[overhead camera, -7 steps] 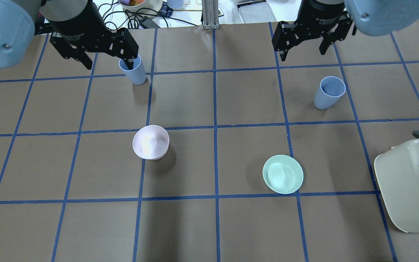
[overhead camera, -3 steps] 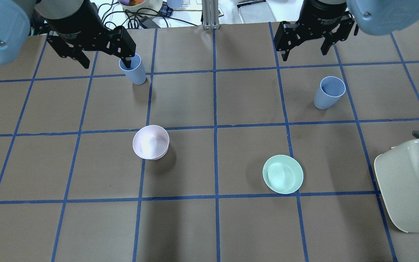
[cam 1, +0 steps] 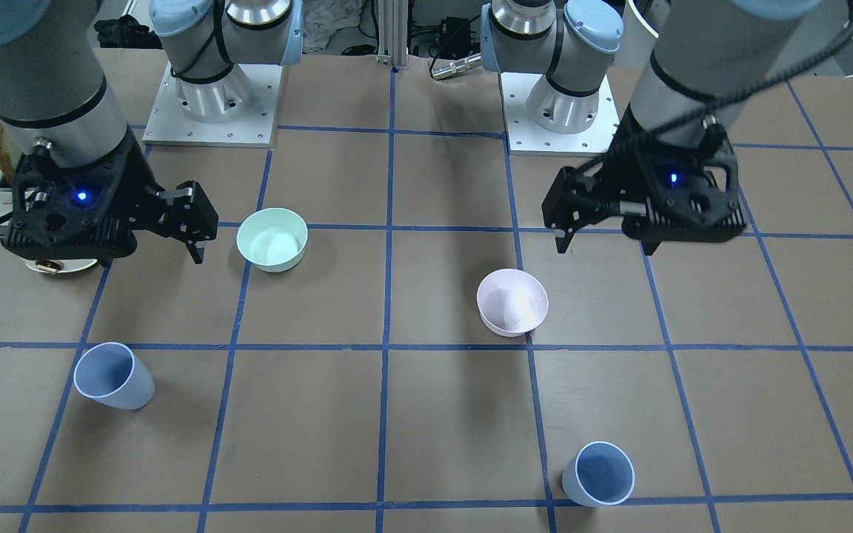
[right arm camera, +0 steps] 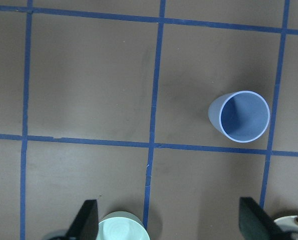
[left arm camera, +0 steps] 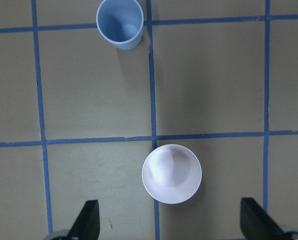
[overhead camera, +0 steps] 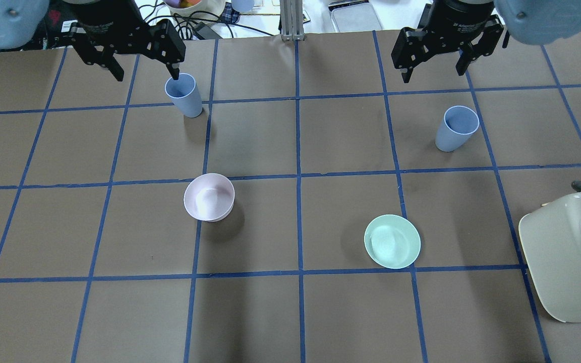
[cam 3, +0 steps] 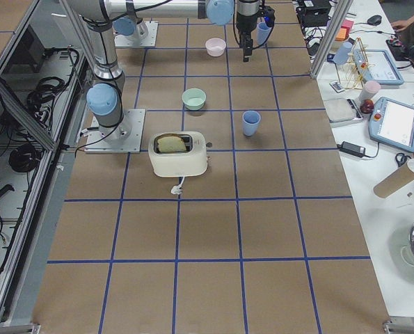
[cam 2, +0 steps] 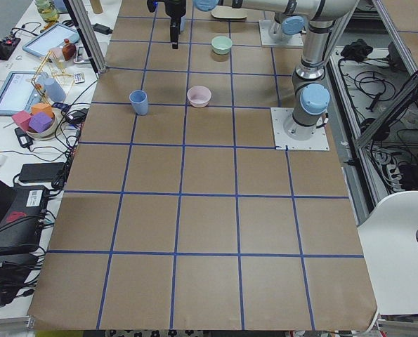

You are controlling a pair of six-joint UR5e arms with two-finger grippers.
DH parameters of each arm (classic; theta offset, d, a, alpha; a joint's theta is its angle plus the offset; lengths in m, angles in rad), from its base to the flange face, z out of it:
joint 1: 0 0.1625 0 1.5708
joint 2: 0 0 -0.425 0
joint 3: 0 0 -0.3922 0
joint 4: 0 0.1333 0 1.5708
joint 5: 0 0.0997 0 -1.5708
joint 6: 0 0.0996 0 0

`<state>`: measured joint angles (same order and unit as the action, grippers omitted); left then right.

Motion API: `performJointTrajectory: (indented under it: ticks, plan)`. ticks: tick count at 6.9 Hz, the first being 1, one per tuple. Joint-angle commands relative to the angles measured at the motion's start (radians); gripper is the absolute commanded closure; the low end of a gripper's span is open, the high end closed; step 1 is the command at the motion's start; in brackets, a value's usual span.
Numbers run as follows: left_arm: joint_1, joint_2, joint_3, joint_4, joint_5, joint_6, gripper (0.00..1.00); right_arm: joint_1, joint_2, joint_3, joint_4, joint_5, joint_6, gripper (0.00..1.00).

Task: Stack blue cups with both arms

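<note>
The blue cup nearer the cream toaster is next for my right gripper, which should go to it and close on the cup's rim (cam 1: 84, 354) (right arm camera: 264, 132) on its toaster side.
Two blue cups stand upright and apart on the brown table. The left cup (overhead camera: 184, 96) also shows in the front view (cam 1: 600, 474) and the left wrist view (left arm camera: 119, 22). The right cup (overhead camera: 456, 128) also shows in the front view (cam 1: 112, 377) and the right wrist view (right arm camera: 241, 116). My left gripper (overhead camera: 144, 65) is open and empty, held above the table, short of the left cup (cam 2: 138, 102). My right gripper (overhead camera: 432, 70) is open and empty, held above the table, short of the right cup (cam 3: 251, 122).
A pale pink bowl (overhead camera: 209, 196) sits left of centre and a mint-green bowl (overhead camera: 392, 241) right of centre, both between the cups and the robot's bases. A cream toaster (overhead camera: 570, 254) stands at the right edge. Cables and boxes lie beyond the far edge.
Both grippers have shifted a little. Both stay open. The cups and bowls have not moved.
</note>
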<state>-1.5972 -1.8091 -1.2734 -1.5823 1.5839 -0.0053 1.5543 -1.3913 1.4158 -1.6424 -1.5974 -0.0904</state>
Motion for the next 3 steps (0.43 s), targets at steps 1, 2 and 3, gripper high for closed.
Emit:
performJointTrajectory:
  ticks: [1,2,3]
  plan:
    - [0.002,-0.222,0.179,0.008,0.011,0.002,0.00,-0.112,0.073,0.009,-0.019,-0.006,-0.096,0.00]
    - [0.000,-0.304,0.230,0.008,0.013,0.025,0.00,-0.153,0.134,0.026,-0.074,-0.006,-0.106,0.00]
    - [0.002,-0.379,0.245,0.030,0.013,0.040,0.00,-0.196,0.190,0.056,-0.149,0.000,-0.161,0.00]
